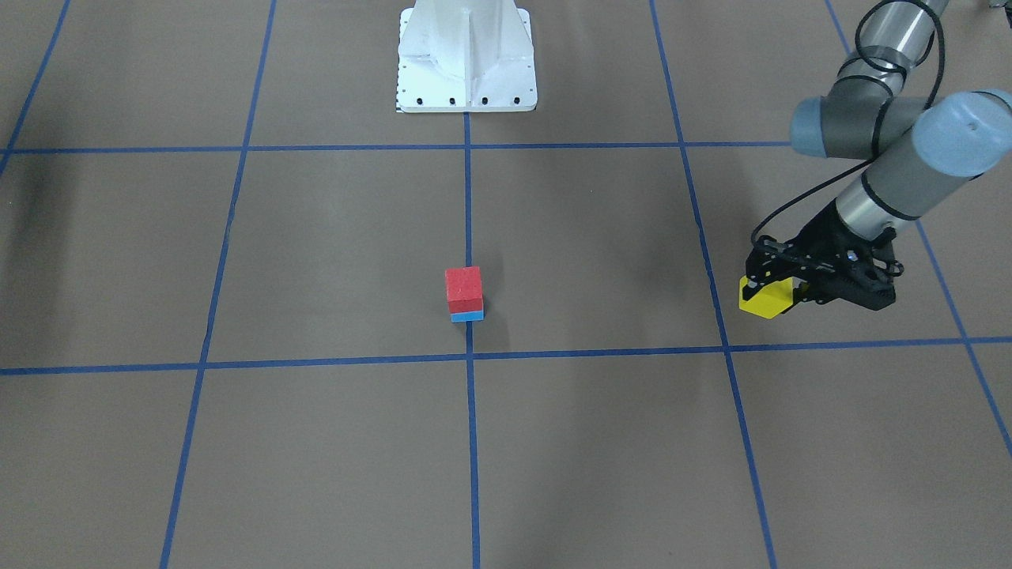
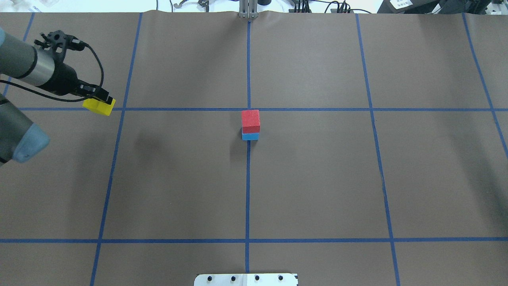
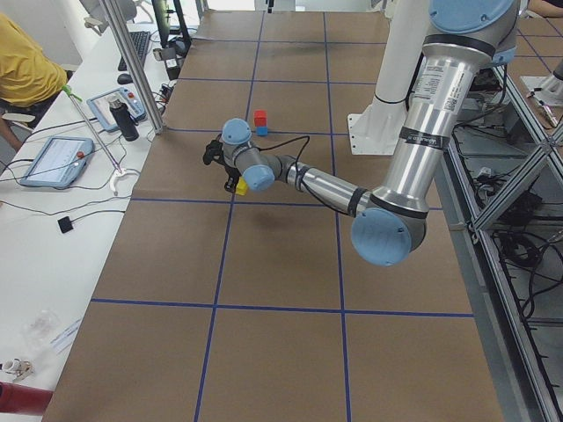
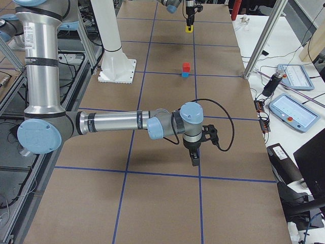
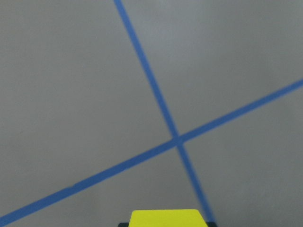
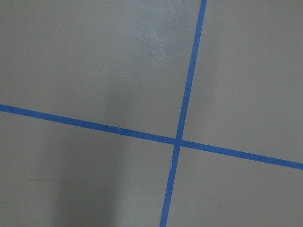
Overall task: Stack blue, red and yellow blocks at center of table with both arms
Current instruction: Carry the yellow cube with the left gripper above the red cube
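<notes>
My left gripper needs to set the yellow block free on top of the red block (image 1: pixel 464 280).
At the centre of the table (image 2: pixel 317 178), the red block (image 2: pixel 250 120) sits on the blue block (image 2: pixel 250 136), right on a blue tape line; the front-facing view shows the same red block (image 1: pixel 463 288) over blue block (image 1: pixel 467 316). My left gripper (image 2: pixel 101 99) is shut on the yellow block (image 2: pixel 99 106) and holds it above the table far to the right of the stack, next to a tape crossing. The yellow block (image 1: pixel 763 299) hangs in the left gripper (image 1: pixel 773 291). My right gripper (image 4: pixel 195 161) shows only in the exterior right view, pointing down; I cannot tell its state.
The white pedestal (image 1: pixel 466 59) stands at the robot's edge, behind the stack. A side bench carries teach pendants (image 4: pixel 292 109) and upright aluminium posts (image 4: pixel 259 46). A seated person in a yellow shirt (image 3: pixel 26 66) is at that bench.
</notes>
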You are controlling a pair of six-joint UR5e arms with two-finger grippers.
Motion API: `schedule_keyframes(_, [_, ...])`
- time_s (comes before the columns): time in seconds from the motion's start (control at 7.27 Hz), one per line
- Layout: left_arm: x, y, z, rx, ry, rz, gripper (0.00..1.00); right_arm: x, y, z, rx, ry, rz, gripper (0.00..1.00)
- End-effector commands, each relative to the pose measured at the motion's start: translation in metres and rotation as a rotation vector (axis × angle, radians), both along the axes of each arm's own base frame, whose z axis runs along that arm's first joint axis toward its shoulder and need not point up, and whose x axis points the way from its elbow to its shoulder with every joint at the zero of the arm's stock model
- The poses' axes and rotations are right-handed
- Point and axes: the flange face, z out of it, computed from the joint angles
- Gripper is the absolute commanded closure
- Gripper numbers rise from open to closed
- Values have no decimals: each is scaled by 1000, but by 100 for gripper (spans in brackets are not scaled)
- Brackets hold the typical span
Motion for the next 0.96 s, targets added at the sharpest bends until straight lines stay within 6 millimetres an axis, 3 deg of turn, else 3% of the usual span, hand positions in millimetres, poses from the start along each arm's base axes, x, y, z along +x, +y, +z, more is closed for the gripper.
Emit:
schedule_keyframes(0.0, [83,12,-126,-119,-86,-53,100,0,-1,-1,3,-1,0,1])
schedule_keyframes(0.28, [164,41,-232,-219,-115,-81,100,0,-1,-2,3,-1,0,1])
schedule_keyframes(0.55, [249,19,-319,-290,-141,-147,100,0,-2,-2,3,-1,0,1])
schedule_keyframes(0.69, [273,18,-338,-296,-146,-148,100,0,-3,-3,5,-1,0,1])
schedule_keyframes(0.83, [276,20,-335,-292,-152,-139,100,0,-3,-3,6,-1,0,1])
